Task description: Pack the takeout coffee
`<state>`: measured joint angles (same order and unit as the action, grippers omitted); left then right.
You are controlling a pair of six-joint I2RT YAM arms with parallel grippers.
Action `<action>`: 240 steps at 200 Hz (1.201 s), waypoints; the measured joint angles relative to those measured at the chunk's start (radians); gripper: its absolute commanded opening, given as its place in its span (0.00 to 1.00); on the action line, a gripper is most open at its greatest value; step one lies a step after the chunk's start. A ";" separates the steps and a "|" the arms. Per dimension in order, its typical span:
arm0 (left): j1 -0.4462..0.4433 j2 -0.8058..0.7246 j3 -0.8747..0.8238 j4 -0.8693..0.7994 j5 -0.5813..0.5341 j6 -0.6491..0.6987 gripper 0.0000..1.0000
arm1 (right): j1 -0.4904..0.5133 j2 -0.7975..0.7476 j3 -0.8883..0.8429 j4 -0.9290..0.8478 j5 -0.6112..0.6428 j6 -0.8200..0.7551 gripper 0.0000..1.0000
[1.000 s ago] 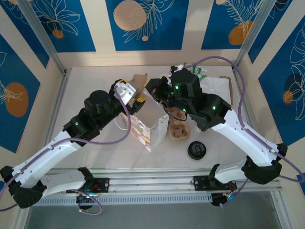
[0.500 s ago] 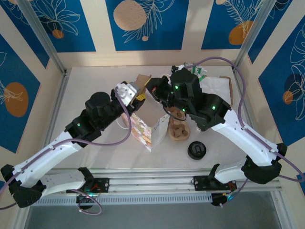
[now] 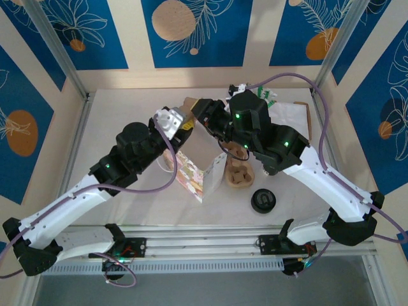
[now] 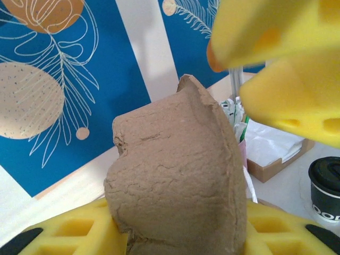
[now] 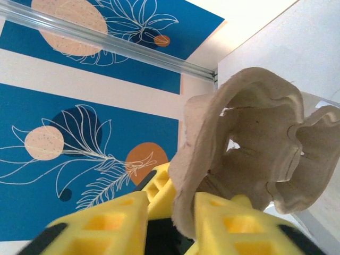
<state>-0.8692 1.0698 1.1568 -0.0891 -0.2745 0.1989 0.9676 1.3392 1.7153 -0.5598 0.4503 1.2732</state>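
My right gripper sits far along the carrier's outer rim, toward one end, so it should take the carrier's narrow middle (image 5: 289, 158) before my left gripper releases.
The takeout coffee (image 3: 262, 201), a small cup with a black lid, stands on the table at the near right, and its lid shows at the right edge of the left wrist view (image 4: 325, 186). Above the table's middle both arms meet at a brown pulp cup carrier (image 3: 190, 104). My left gripper (image 3: 185, 124) is shut on the carrier (image 4: 180, 170), its yellow fingers pressing either side. My right gripper (image 3: 203, 115) stands open round the carrier's rim (image 5: 239, 138), with a gap beside one finger (image 5: 106, 223).
A printed paper bag (image 3: 199, 171) stands open below the grippers. A stack of pulp carriers (image 3: 239, 177) sits just right of it. A brown box of napkins (image 3: 294, 118) and a holder of sachets (image 3: 261, 95) are at the back right.
The left jaws have closed in on the carrier. The right jaws, shut on it before, have opened. The carrier has shifted slightly toward the back.
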 measured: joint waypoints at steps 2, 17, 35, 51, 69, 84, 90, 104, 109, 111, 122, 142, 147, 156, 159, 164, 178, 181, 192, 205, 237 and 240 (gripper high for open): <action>0.000 0.000 0.000 0.000 0.000 0.000 0.43 | 0.000 0.000 0.000 0.000 0.000 -0.009 0.44; 0.000 0.011 0.002 0.000 -0.016 -0.014 0.43 | 0.000 0.000 0.000 0.004 0.000 -0.034 0.51; 0.000 0.017 0.008 -0.002 -0.034 -0.036 0.43 | 0.000 0.000 0.000 0.016 0.005 -0.092 0.55; 0.000 0.023 0.029 -0.002 -0.042 -0.063 0.41 | -0.003 -0.001 0.000 0.036 0.007 -0.180 0.56; 0.000 0.026 0.054 -0.003 -0.041 -0.090 0.42 | -0.013 -0.016 -0.016 0.076 0.007 -0.314 0.58; 0.000 0.026 0.078 -0.008 -0.032 -0.116 0.42 | -0.027 -0.057 -0.058 0.109 0.000 -0.452 0.58; 0.000 0.026 0.086 -0.008 -0.029 -0.124 0.42 | -0.037 -0.082 -0.085 0.127 -0.004 -0.510 0.58; 0.000 0.020 0.098 -0.007 -0.014 -0.150 0.42 | -0.072 -0.147 -0.151 0.163 -0.025 -0.637 0.57; 0.000 0.018 0.099 -0.008 -0.012 -0.158 0.42 | -0.089 -0.171 -0.175 0.172 -0.041 -0.679 0.56; 0.000 0.016 0.099 -0.008 -0.010 -0.162 0.42 | -0.095 -0.177 -0.180 0.174 -0.045 -0.692 0.56; 0.000 0.007 0.099 -0.008 -0.003 -0.181 0.43 | -0.148 -0.220 -0.212 0.178 -0.113 -0.782 0.58; 0.000 -0.008 0.099 -0.008 0.023 -0.219 0.43 | -0.241 -0.256 -0.216 0.161 -0.256 -0.923 0.63; 0.000 -0.010 0.100 -0.008 0.032 -0.230 0.43 | -0.254 -0.258 -0.213 0.151 -0.283 -0.957 0.64; 0.000 -0.014 0.103 -0.008 0.050 -0.248 0.43 | -0.262 -0.256 -0.203 0.124 -0.328 -1.026 0.79; 0.000 -0.014 0.106 -0.008 0.059 -0.256 0.43 | -0.262 -0.255 -0.199 0.114 -0.340 -1.047 0.85; 0.000 -0.014 0.111 -0.009 0.072 -0.268 0.43 | -0.259 -0.251 -0.195 0.098 -0.358 -1.088 0.89; 0.000 -0.014 0.128 -0.009 0.111 -0.305 0.43 | -0.253 -0.249 -0.192 0.063 -0.395 -1.180 0.89; 0.000 -0.015 0.131 -0.008 0.119 -0.314 0.43 | -0.252 -0.249 -0.192 0.056 -0.402 -1.198 0.88; 0.000 -0.015 0.145 -0.008 0.151 -0.340 0.43 | -0.251 -0.256 -0.195 0.046 -0.417 -1.255 0.83; 0.000 -0.016 0.158 -0.008 0.180 -0.372 0.43 | -0.246 -0.279 -0.219 0.063 -0.417 -1.305 0.74; 0.000 -0.029 0.164 -0.006 0.232 -0.435 0.42 | -0.220 -0.344 -0.285 0.097 -0.418 -1.430 0.62; 0.000 -0.029 0.164 -0.005 0.235 -0.438 0.42 | -0.217 -0.346 -0.290 0.100 -0.425 -1.448 0.62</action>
<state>-0.8692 1.0409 1.3212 -0.0944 -0.0391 -0.2386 0.7509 0.9936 1.4250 -0.4603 0.0254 -0.1749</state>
